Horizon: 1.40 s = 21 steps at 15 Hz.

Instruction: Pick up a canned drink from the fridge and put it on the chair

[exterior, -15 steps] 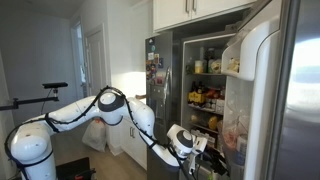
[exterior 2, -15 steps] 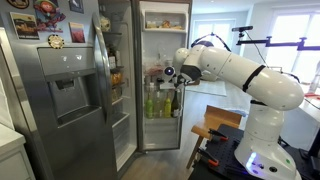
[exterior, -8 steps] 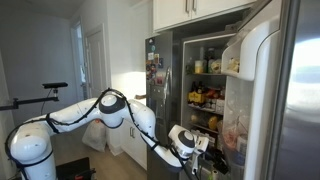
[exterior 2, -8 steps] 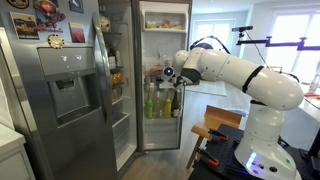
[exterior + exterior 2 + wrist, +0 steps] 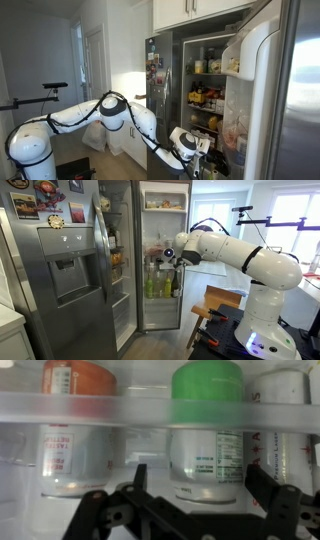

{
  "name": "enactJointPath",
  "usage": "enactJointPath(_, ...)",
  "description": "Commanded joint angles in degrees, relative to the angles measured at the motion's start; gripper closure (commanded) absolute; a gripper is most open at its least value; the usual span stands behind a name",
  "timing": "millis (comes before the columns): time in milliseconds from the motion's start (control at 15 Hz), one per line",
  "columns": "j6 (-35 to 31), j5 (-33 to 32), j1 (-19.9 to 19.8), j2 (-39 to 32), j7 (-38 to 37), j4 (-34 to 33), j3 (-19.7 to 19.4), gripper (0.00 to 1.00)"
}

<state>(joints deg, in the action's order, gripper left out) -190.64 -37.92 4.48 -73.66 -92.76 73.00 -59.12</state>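
Note:
My fingers sit too shallow beside the green-topped can; I should stay open, reach further in below the shelf rail and grip the can's lower part (image 5: 206,480).
The stainless-steel fridge (image 5: 168,100) (image 5: 70,260) stands open, its white shelves full of bottles and food. In the wrist view several cans stand behind a translucent shelf rail: an orange-topped can (image 5: 75,430), a green-topped can (image 5: 205,435) and a white and red can (image 5: 290,445). My gripper (image 5: 200,485) is open, its black fingers (image 5: 138,478) on either side of the green-topped can's lower part and just in front of it, apart from it. The gripper shows at a lower shelf in both exterior views (image 5: 205,150) (image 5: 171,260). A wooden chair (image 5: 216,304) stands beside the robot base.
The open fridge door (image 5: 255,90) with filled door bins hangs close to the arm. The other door (image 5: 60,265) carries a dispenser and magnets. White cabinets (image 5: 190,10) sit above the fridge. Green bottles (image 5: 155,280) stand on the shelf below the gripper.
The gripper has edged slightly lower and closer to the shelf. Nothing has been grasped.

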Motion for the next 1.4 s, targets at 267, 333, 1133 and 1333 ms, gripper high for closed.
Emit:
enactJointPath(267,0.31,0.67,-1.57,-1.64,-0.03,-3.67,-0.9,0.56)
enactJointPath(333,0.34,0.64,-1.68,-1.65,-0.02,-3.8,-0.85,0.56)
enactJointPath(1133,1.19,0.95,-3.71,-1.74,0.12,-6.74,-0.67,0.0)
enactJointPath(1333,2.06,0.86,-4.91,-1.76,0.28,-8.46,-0.11,0.0)
